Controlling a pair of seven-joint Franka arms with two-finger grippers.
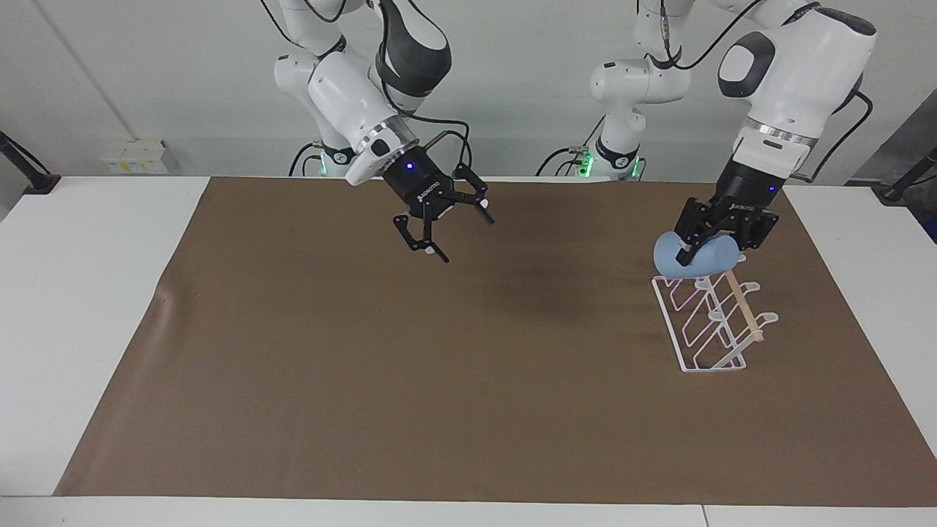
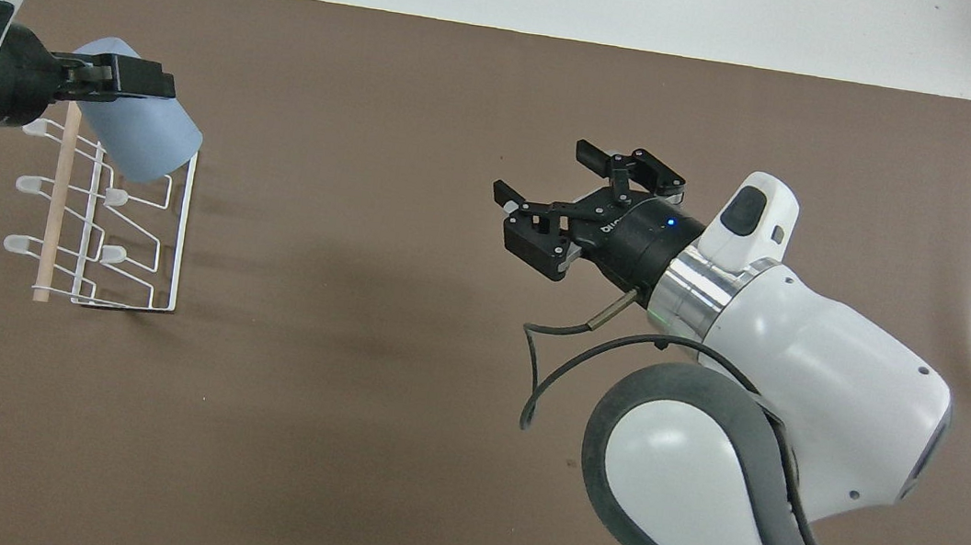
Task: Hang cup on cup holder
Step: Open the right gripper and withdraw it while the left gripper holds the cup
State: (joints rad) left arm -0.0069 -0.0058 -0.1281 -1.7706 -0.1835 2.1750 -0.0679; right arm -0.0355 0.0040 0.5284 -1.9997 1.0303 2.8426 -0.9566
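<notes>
I will release the light-blue cup from my left gripper on the cup holder's topmost peg (image 2: pixel 147 161) facing the mat's middle.
The light-blue cup (image 1: pixel 694 260) is tilted on its side in my left gripper (image 1: pixel 717 245), which is shut on it and holds it in the air over the white wire cup holder (image 1: pixel 706 326). In the overhead view the cup (image 2: pixel 145 140) covers one end of the cup holder (image 2: pixel 131 252) and its wooden rod (image 2: pixel 56 201), with my left gripper (image 2: pixel 132 95) over it. I cannot tell whether the cup touches a prong. My right gripper (image 1: pixel 443 227) hangs open and empty over the brown mat's middle, also seen in the overhead view (image 2: pixel 584 187).
A brown mat (image 1: pixel 439 380) covers most of the white table (image 1: pixel 88 307). The cup holder stands on the mat toward the left arm's end. A black cable (image 2: pixel 549 354) loops from the right wrist.
</notes>
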